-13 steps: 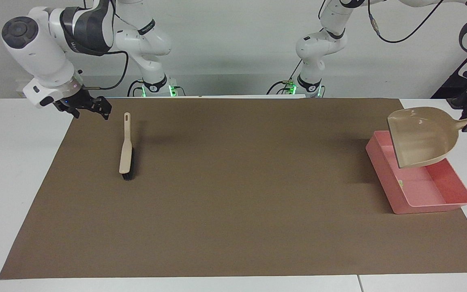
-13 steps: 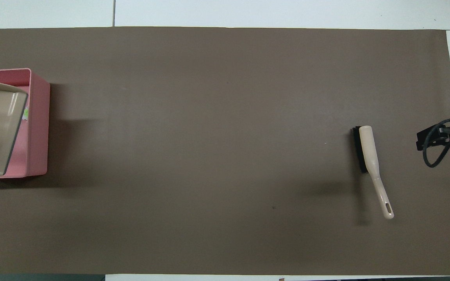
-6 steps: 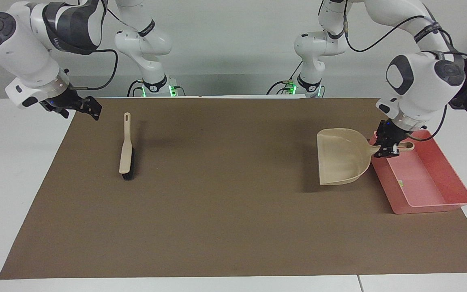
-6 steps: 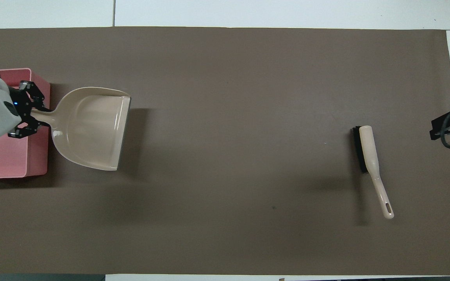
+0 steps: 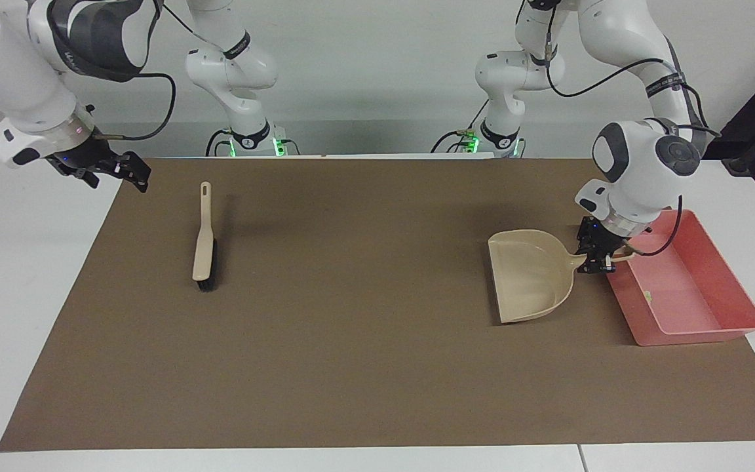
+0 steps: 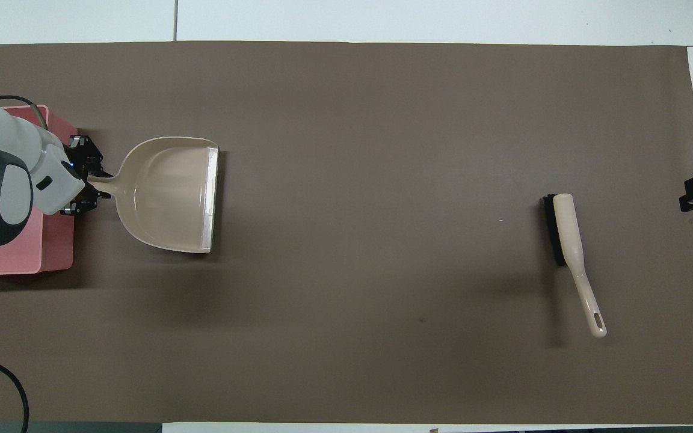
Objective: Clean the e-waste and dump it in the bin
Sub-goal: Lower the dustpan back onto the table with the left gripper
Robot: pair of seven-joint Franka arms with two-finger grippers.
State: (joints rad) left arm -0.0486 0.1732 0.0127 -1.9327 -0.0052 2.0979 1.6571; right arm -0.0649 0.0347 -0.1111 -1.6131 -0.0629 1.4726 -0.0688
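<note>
Next, I let go of the beige dustpan with my left gripper on the brown mat [image 6: 180,198] next to the pink bin, with the dustpan's handle toward the bin.
The pink bin [image 5: 738,288] stands at the left arm's end of the mat; in the overhead view [image 6: 52,252] the left arm covers most of it. One tiny pale-green bit of e-waste [image 5: 648,295] lies in the bin. The dark block is hidden. My left gripper [image 5: 597,252] is shut on the handle of the beige dustpan [image 5: 528,275], which sits low on the mat beside the bin, mouth toward the middle; the pan looks empty in the overhead view [image 6: 166,192]. My right gripper [image 5: 132,172] waits in the air over the mat's edge at the right arm's end.
A beige brush with black bristles [image 5: 204,239] lies on the brown mat [image 5: 364,341] toward the right arm's end, handle pointing to the robots. It also shows in the overhead view [image 6: 569,240]. White table surrounds the mat.
The left gripper brought the dustpan from tilted over the bin down to the mat beside it, then a little toward the middle. The right gripper drew back toward its end of the table.
</note>
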